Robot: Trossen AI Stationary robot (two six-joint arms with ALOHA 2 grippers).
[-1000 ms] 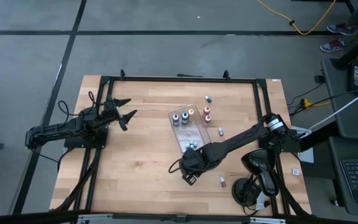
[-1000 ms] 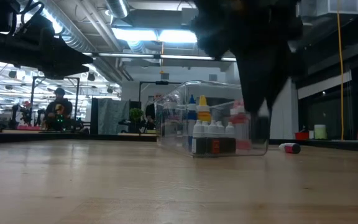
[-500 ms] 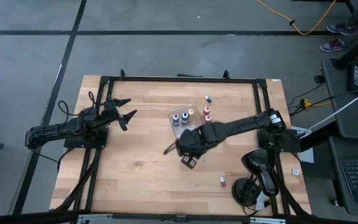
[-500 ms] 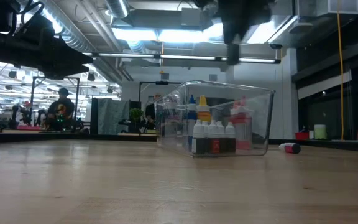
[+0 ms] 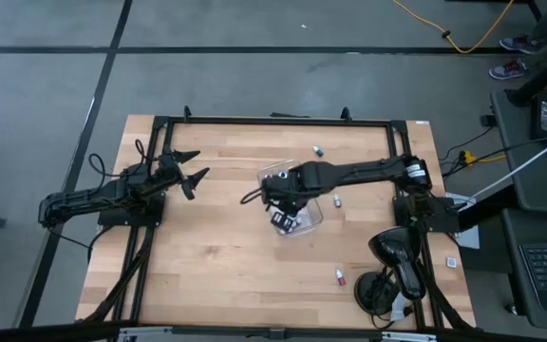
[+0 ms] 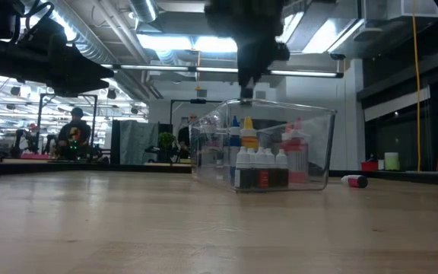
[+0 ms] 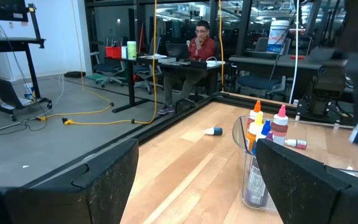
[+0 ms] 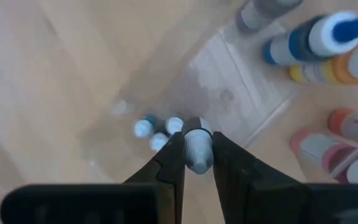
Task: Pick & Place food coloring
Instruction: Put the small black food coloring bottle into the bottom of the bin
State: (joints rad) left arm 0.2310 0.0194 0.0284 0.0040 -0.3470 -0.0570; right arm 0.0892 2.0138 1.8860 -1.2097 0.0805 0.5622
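I should let go of the tiny food coloring bottle with my right gripper in the clear tray (image 5: 296,220) (image 8: 201,126) next to the group of white-topped bottles.
My right gripper (image 5: 283,204) hangs over the clear tray (image 5: 304,217), fingers pointing down, shut on one tiny food coloring bottle (image 8: 197,149) with a light grey top. In the low view the gripper (image 6: 246,90) is just above the tray's rim (image 6: 280,106). Several food coloring bottles (image 6: 261,167) stand upright in the tray, blue (image 8: 309,38) and orange (image 8: 347,67) among them; the red (image 8: 347,124) ones stand just outside it. My left gripper (image 5: 194,171) waits open and level near the table's left side, with nothing between its fingers. My right gripper pinches the tiny bottle between its two fingers (image 8: 173,163), which come from above and point down. Only the bottle's light rounded end (image 8: 197,138) shows between them. The bottle hangs lifted clear above the tray's floor.
Loose bottles lie on the wood: one beyond the tray (image 5: 318,150), one to its right (image 5: 337,200), one near the front right (image 5: 340,276). The arms' bases and a black frame border the table. A person (image 7: 201,43) sits in the room beyond.
My right gripper, still shut on the bottle, has risen and swung from the table's near side toward the far edge until it hangs over the tray. Its wrist has rolled on the way. The tray and its bottles have stayed put.
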